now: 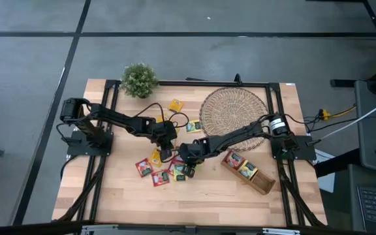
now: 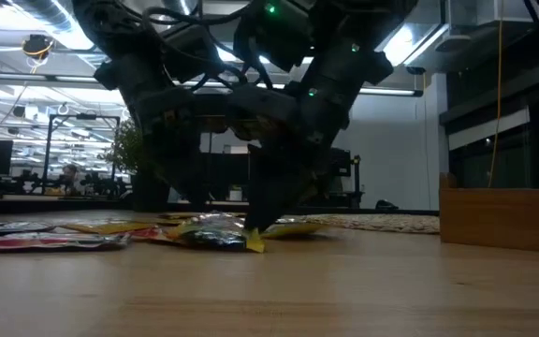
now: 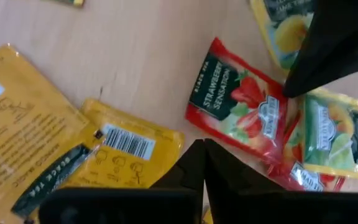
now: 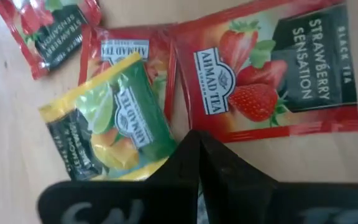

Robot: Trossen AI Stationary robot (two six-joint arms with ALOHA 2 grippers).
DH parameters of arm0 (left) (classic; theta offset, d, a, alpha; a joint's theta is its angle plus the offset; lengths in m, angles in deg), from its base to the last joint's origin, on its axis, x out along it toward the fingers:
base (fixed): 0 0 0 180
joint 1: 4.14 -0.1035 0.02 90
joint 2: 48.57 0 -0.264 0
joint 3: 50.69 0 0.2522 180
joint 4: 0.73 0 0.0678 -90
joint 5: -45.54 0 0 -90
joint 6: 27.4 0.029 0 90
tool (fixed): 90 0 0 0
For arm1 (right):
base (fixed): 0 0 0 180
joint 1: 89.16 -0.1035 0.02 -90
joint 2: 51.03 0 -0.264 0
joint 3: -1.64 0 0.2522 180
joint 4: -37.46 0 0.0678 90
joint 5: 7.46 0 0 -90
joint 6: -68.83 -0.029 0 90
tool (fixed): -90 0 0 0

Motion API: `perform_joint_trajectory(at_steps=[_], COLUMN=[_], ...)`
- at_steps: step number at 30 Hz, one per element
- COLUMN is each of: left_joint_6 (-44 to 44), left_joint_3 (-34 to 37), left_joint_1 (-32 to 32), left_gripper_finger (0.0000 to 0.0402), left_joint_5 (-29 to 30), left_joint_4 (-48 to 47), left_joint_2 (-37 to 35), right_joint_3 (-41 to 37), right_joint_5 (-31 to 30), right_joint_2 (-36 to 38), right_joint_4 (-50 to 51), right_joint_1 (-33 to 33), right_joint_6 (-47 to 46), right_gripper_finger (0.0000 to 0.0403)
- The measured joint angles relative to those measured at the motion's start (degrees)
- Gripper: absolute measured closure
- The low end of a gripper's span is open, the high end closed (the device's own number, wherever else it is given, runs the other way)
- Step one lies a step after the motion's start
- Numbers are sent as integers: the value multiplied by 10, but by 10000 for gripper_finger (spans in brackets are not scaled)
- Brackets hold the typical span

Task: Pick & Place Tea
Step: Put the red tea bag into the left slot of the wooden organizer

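I should open my left gripper's shut fingers, as the red strawberry sachet lies flat beside them, and pinch its dark end point(image 3: 209, 92) while my right gripper braces it.
Several tea sachets lie flat in a loose pile at the table's middle point(image 1: 158, 171). My left gripper point(image 1: 167, 149) is shut and low over the pile's far side. Its tips point(image 3: 202, 146) stand between a yellow sachet lying barcode side up point(image 3: 129, 146) and a red strawberry sachet point(image 3: 241, 106). My right gripper point(image 1: 187, 168) is shut at the pile's right side. Its tips point(image 4: 197, 138) hold a red strawberry sachet point(image 4: 272, 68) by its corner, beside a green-and-yellow sachet point(image 4: 117, 118). Two more sachets point(image 1: 175, 104) lie farther back. My left gripper: I cannot tell whether its shut fingers touch the yellow sachet or the table. My right gripper points down with shut fingers. In the low view a dark fingertip point(image 2: 255, 229) reaches the pile at a sachet's yellow corner point(image 2: 254, 245). The sachet lies on the table.
A long wooden compartment tray point(image 1: 248, 171) with a few sachets in it lies at the near right, slanting; it also shows in the low view point(image 2: 503, 215). A round woven mat point(image 1: 234, 111) lies at the far right. A small potted plant point(image 1: 139, 79) stands at the far left corner.
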Motion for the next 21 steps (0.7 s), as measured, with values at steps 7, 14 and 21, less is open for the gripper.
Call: perform_joint_trajectory(at_steps=[7,14,21], left_joint_6=[0,-16,-53], left_joint_3=[0,0,0], left_joint_1=[0,-9,-34], left_gripper_finger=[393,347,266], left_joint_5=[-1,-19,-47], left_joint_4=[2,2,2], left_joint_2=[0,0,0], right_joint_3=[1,0,0], right_joint_5=[10,10,10], right_joint_2=[-15,-17,-18], right_joint_4=[-9,-25,-31], right_joint_1=[3,2,2], right_joint_6=[2,17,32], right_gripper_finger=[397,397,397])
